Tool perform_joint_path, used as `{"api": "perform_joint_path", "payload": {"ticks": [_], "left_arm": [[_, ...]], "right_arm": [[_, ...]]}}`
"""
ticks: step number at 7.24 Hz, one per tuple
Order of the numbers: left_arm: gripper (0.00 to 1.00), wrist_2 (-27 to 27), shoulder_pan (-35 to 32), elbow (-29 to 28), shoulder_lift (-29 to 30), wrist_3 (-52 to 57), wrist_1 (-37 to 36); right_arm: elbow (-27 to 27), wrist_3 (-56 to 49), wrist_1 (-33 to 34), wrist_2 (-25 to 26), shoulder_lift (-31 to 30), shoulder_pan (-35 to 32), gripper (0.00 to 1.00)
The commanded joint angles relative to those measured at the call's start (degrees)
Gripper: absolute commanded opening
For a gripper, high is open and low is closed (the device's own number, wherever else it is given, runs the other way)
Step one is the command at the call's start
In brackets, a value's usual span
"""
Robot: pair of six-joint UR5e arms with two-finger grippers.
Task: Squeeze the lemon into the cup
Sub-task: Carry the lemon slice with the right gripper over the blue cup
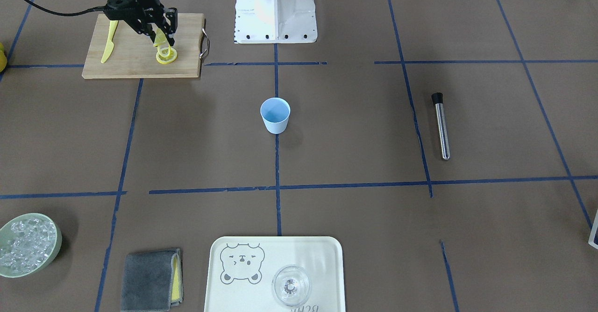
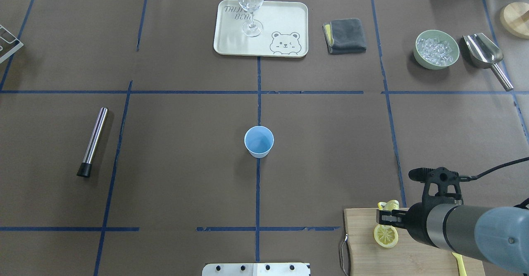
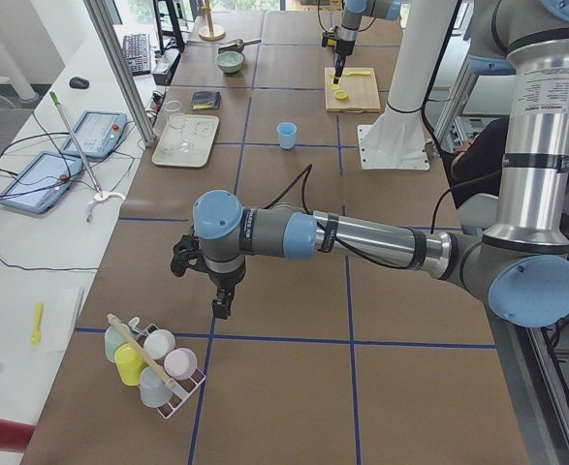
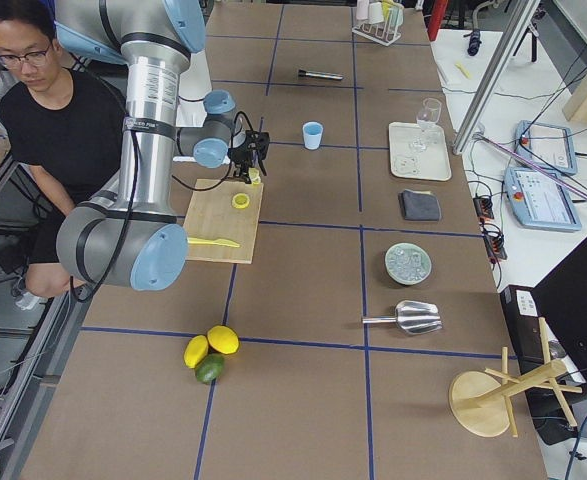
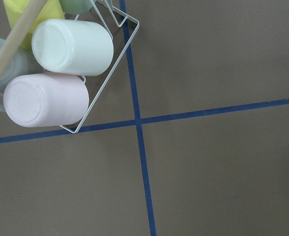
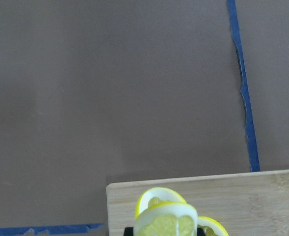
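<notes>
I need to carry the lemon slice with my right gripper over the opening of the light-blue cup (image 1: 274, 110).
The light-blue cup (image 1: 275, 115) stands upright at the table's middle, also in the overhead view (image 2: 259, 141). My right gripper (image 1: 160, 42) is over the wooden cutting board (image 1: 135, 62) and is shut on a lemon slice (image 6: 166, 222), held on edge just above the board. The held slice also shows in the overhead view (image 2: 391, 205). A second slice (image 1: 167, 56) lies flat on the board right below it (image 2: 385, 235). The cup is far from this gripper. My left gripper (image 3: 221, 302) shows only in the exterior left view, over bare table, and I cannot tell its state.
A yellow plastic knife (image 1: 109, 46) lies on the board. A metal muddler (image 1: 441, 125), a tray (image 1: 327, 256) with a clear glass (image 1: 290, 286), a grey cloth (image 1: 149, 280), a bowl of ice (image 1: 28, 244) and a scoop (image 2: 483, 53) lie around. A wire rack of cups (image 5: 60, 73) is below the left wrist.
</notes>
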State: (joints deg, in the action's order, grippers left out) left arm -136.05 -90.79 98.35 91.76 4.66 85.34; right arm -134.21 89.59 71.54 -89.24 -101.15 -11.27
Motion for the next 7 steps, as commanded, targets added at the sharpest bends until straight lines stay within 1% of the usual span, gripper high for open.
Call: {"api": "perform_joint_path", "payload": {"ticks": [1,2,3,4,5,7], "left_arm": [[1.00,0.0,0.0,0.1,0.0,0.0,0.0],[1.00,0.0,0.0,0.2,0.0,-0.1,0.0],[1.00,0.0,0.0,0.3,0.0,-0.1,0.0],[1.00,0.0,0.0,0.2,0.1,-0.1,0.0],[1.00,0.0,0.0,0.0,0.1,-0.1,0.0],[1.00,0.0,0.0,-0.1,0.0,-0.1,0.0]], "right_arm": [[0.0,0.0,3.1,-5.6,4.7,-6.9,0.46],[0.4,-0.2,12.8,-8.6,13.8,-9.9,0.47],[1.8,-0.6,24.0,-8.7,25.1,-10.4,0.47],[6.5,-0.6,32.8,-8.4,37.3,-11.4,0.47],[12.7,-0.6,34.3,-8.0,44.5,-11.8,0.46],[23.8,-0.7,33.9,-5.4,53.7,-12.7,0.46]]}}
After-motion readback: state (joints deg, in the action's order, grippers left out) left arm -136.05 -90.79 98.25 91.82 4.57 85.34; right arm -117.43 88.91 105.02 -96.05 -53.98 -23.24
